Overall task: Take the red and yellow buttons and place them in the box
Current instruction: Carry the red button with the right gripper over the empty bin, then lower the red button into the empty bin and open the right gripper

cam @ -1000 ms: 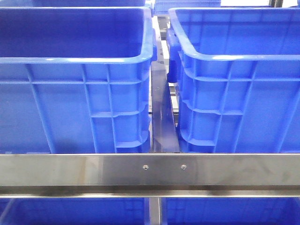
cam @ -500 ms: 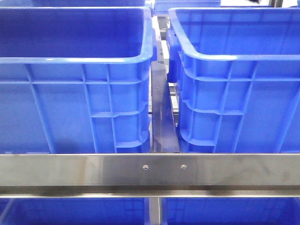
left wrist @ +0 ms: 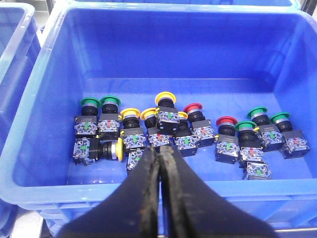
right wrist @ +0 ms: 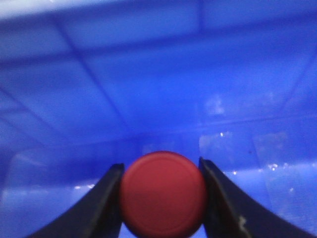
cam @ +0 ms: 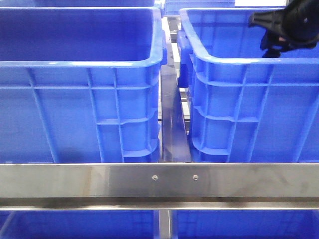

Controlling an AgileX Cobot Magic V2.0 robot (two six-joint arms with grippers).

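Next, I put the red button down toward the back side inside the blue crate [cam: 261, 57] below my right gripper.
My right gripper [right wrist: 160, 164] is shut on a red button [right wrist: 162, 196], its round cap facing the camera, with a blue crate wall [right wrist: 198, 74] behind it. In the front view the right arm [cam: 284, 25] hangs over the right blue crate [cam: 239, 62]. My left gripper [left wrist: 161, 151] is shut and empty above the near rim of another blue crate [left wrist: 29, 119]. That crate holds several push buttons, among them red ones [left wrist: 192, 107] [left wrist: 225, 120] and yellow ones [left wrist: 165, 97] [left wrist: 130, 112].
A second large blue crate [cam: 79, 64] stands at the left in the front view, with a narrow gap [cam: 174, 124] between the two. A steel rail [cam: 159, 181] crosses in front. Green buttons [left wrist: 90, 102] [left wrist: 257, 111] lie among the others.
The right arm has come into the front view at the top right, over the right crate. The crates have not moved.
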